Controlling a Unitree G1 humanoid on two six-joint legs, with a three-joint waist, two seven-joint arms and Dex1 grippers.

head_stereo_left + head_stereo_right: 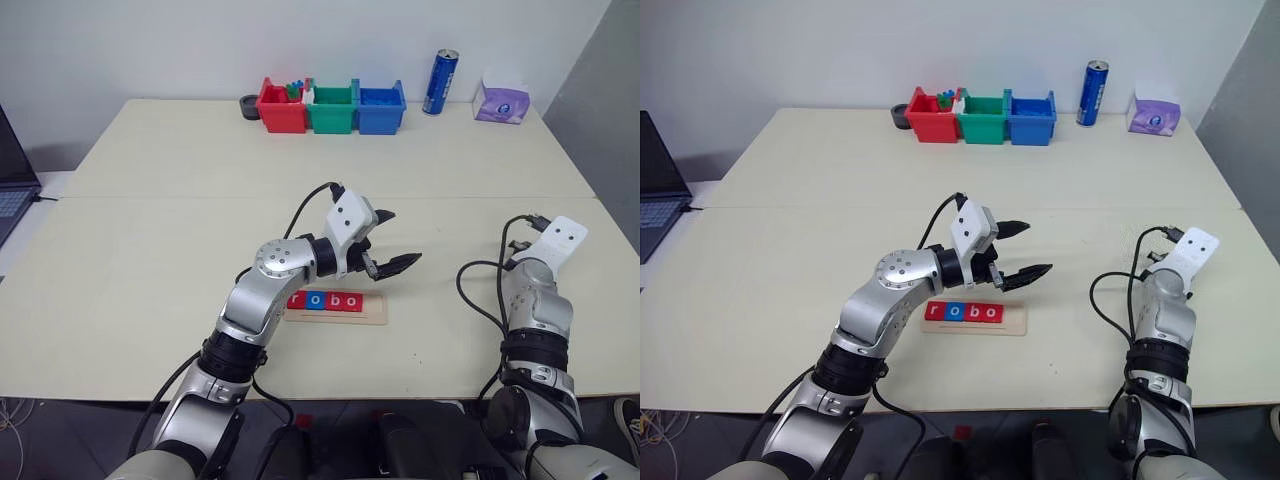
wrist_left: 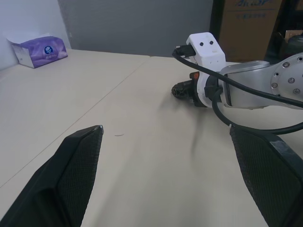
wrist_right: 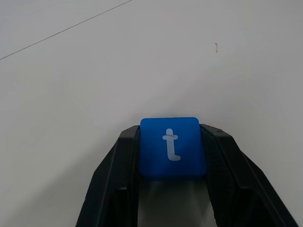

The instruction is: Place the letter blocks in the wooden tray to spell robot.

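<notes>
My right gripper is to let go of the blue t block on the table [image 1: 437, 299] just past the bare end of the wooden tray.
The wooden tray [image 1: 376, 309] lies near the table's front edge. It holds letter blocks in a row: red r [image 1: 296, 300], blue o [image 1: 315, 300], red b [image 1: 333, 300], red o [image 1: 351, 300]. The tray's right end is bare. My left gripper [image 1: 398, 238] hovers open just above and behind that end, with nothing between its fingers. In the right wrist view a blue t block [image 3: 173, 147] is held up off the table, and my right gripper [image 3: 173, 135] is shut on it, one finger pressed against each side. From the head, the right wrist's white housing [image 1: 555, 236] hides that block.
Red [image 1: 281, 108], green [image 1: 331, 108] and blue [image 1: 380, 108] bins stand at the table's back, the red one holding small toy pieces. A blue can [image 1: 440, 82] and a purple tissue pack [image 1: 501, 102] sit back right. A laptop [image 1: 12, 190] lies off the left edge.
</notes>
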